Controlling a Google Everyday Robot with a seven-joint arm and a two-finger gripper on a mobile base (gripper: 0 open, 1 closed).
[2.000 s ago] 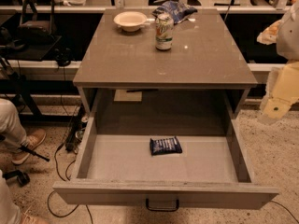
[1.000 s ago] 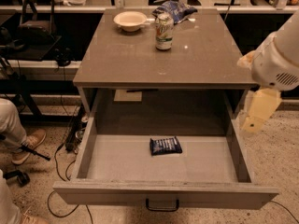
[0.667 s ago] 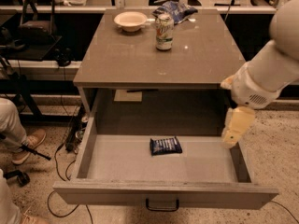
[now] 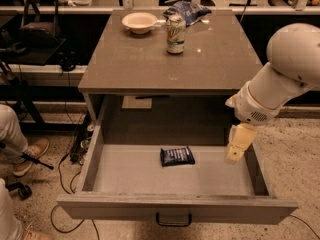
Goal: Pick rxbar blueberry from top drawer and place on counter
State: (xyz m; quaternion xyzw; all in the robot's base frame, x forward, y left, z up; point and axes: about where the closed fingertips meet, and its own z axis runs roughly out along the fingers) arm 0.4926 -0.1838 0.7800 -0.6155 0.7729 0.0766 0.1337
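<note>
My gripper will move to the rxbar blueberry's middle (image 4: 178,156) next and close there, between the two short ends of the wrapper in the open drawer.
The rxbar blueberry (image 4: 177,156), a small flat dark blue wrapper with pale lettering, lies on the grey floor of the open top drawer (image 4: 125,176), near its middle. The drawer has a grey front panel with a black pull handle (image 4: 173,220). The counter (image 4: 140,59) is the grey-brown tabletop above it. My gripper (image 4: 237,145) hangs from the white arm over the right side of the drawer, to the right of the bar and apart from it, holding nothing.
On the counter's far side stand a soda can (image 4: 176,33), a pale bowl (image 4: 139,22) and a puffy blue chip bag (image 4: 186,10). A person's leg and shoe (image 4: 20,149) and cables lie on the floor at the left.
My arm has swung in from the right edge of the view, leftward and down, bringing the gripper over the drawer's right side. The bar has not moved.
</note>
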